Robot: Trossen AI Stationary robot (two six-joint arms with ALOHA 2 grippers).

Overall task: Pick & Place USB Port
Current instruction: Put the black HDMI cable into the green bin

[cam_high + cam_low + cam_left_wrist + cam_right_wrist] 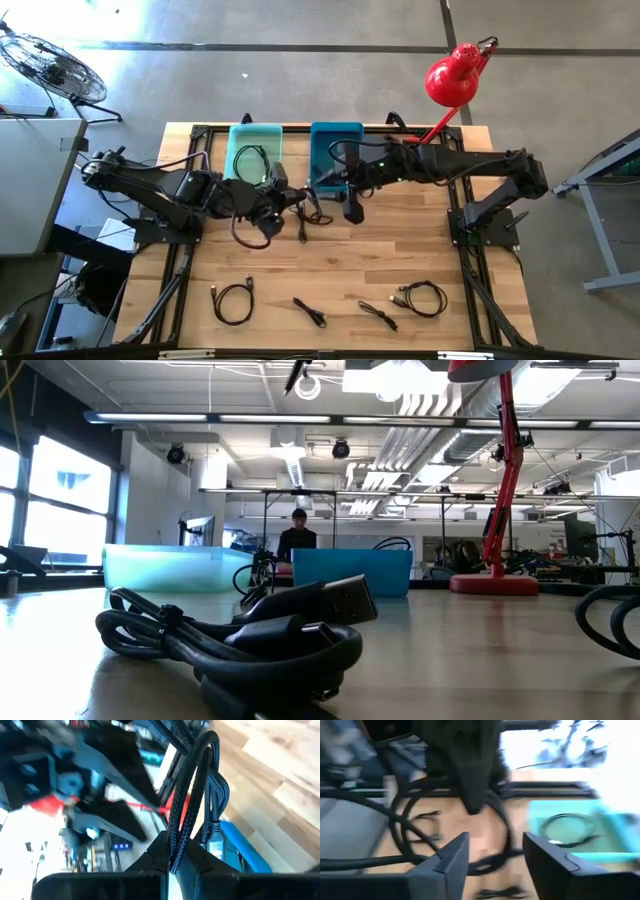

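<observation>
The robot's left gripper should release the dark braided HDMI cable, which hangs above the table's middle now, over the coiled cable in the light teal bin (249, 154).
A dark braided HDMI cable (192, 795) hangs above the middle of the table between my two arms, and my left gripper (167, 862) is shut on it. In the high view the cable (304, 216) dangles between my left gripper (272, 208) and my right gripper (350, 208). My right gripper (495, 862) stands open just short of the cable's loop (405, 827), touching nothing. Behind them stand a light teal bin (255, 150), with a coiled cable in it, and a blue bin (336, 148). My left gripper pinches several bundled strands of the cable (176, 851) between its two fingers. The fingers come nearly level from the table's left. The coil sticks out past the fingertips and the cable is lifted clear of the table.
Several more cables lie along the table's near edge (232, 301) (310, 312) (378, 315) (425, 297); one fills the low view's foreground (240, 635). A red desk lamp (452, 80) stands at the far right corner. A person (298, 535) is in the room beyond the bins.
</observation>
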